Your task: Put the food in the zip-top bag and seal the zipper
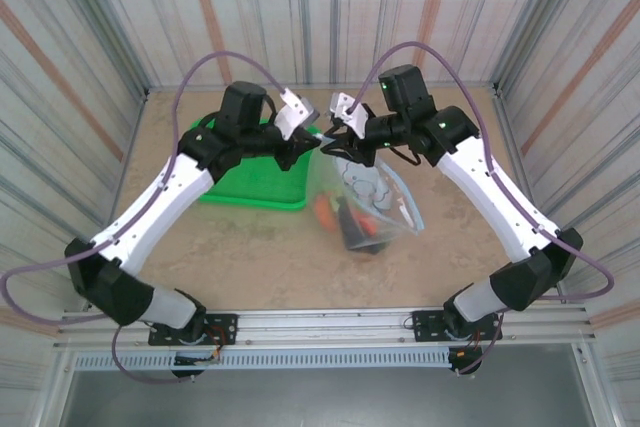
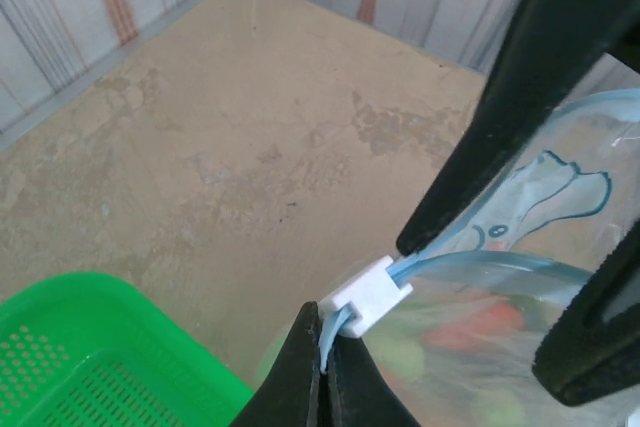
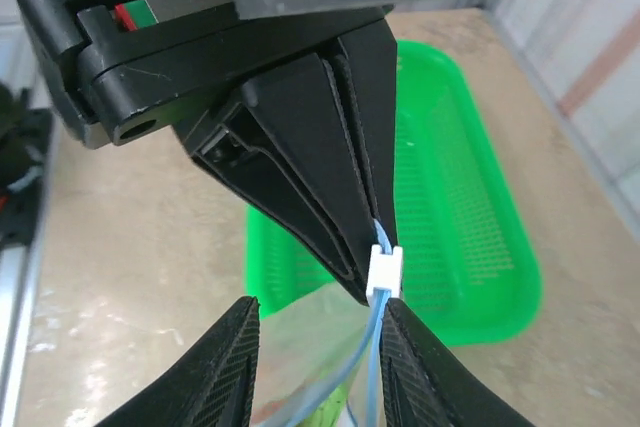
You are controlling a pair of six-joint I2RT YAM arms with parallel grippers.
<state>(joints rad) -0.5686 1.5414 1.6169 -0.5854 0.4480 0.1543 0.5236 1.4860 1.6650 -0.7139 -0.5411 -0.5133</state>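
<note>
My right gripper, already open, needs to get its fingers around both zipper pieces, as they part below the white slider, and pinch them together close to the slider (image 3: 378, 301) before sealing.
The clear zip-top bag (image 1: 372, 192) hangs between both arms with its bottom on the table. The food (image 1: 340, 217) lies inside it, and it blurs orange and green through the plastic (image 2: 480, 322). My left gripper (image 2: 322, 335) is shut on the end of the pale blue zipper (image 2: 480, 265), right beside the white slider (image 2: 365, 297). My right gripper (image 3: 320, 347) stands open astride the zipper (image 3: 374, 357), just below the slider (image 3: 383, 272). The strip brushes its right finger (image 3: 415, 367). The two zipper strands part below the slider, so the mouth is open there.
A green mesh basket (image 1: 250, 185) sits on the table left of the bag, under the left arm. Corrugated walls close the table at the back and sides. Bare tan tabletop (image 1: 260, 257) stretches in front of the bag.
</note>
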